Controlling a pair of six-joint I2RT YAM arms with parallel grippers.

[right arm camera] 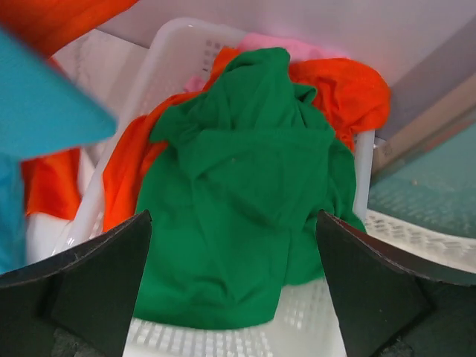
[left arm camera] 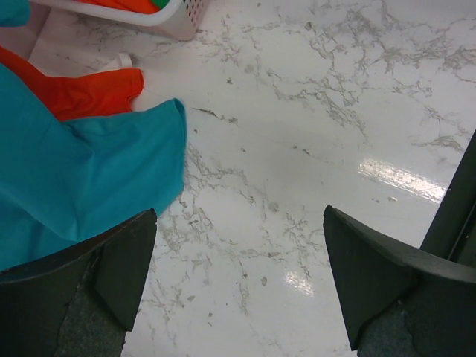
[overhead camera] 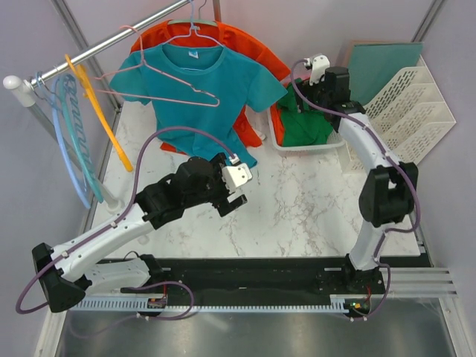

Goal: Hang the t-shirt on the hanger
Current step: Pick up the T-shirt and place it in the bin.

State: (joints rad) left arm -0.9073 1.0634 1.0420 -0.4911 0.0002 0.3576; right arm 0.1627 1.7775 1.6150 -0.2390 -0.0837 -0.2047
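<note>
The robot's right gripper will close on the crumpled fold (overhead camera: pixel 300 100) (right arm camera: pixel 227 156) in the dark green t-shirt's far half, toward the back of the white basket.
The dark green t-shirt (overhead camera: pixel 309 125) lies crumpled in a white basket (overhead camera: pixel 297 147) at the back right, on top of orange-red garments. My right gripper (overhead camera: pixel 314 103) hovers just above it. In the right wrist view the gripper (right arm camera: pixel 234 290) is open and empty, with the green t-shirt (right arm camera: pixel 238 186) between and beyond its fingers. The thin pink wire hanger (overhead camera: pixel 214 101) hangs from the rail in front of a teal t-shirt (overhead camera: pixel 208 82). My left gripper (overhead camera: pixel 236 195) is open and empty over the marble table, beside the teal shirt's hem (left arm camera: pixel 74 178). It also shows in the left wrist view (left arm camera: pixel 238 275).
A metal rail (overhead camera: pixel 97 48) at the back left carries an orange plastic hanger (overhead camera: pixel 97 111) and light blue hangers (overhead camera: pixel 71 141). An orange-red garment (overhead camera: pixel 256 48) hangs behind the teal shirt. A white file rack (overhead camera: pixel 409 111) and a teal board (overhead camera: pixel 387 63) stand at the back right.
</note>
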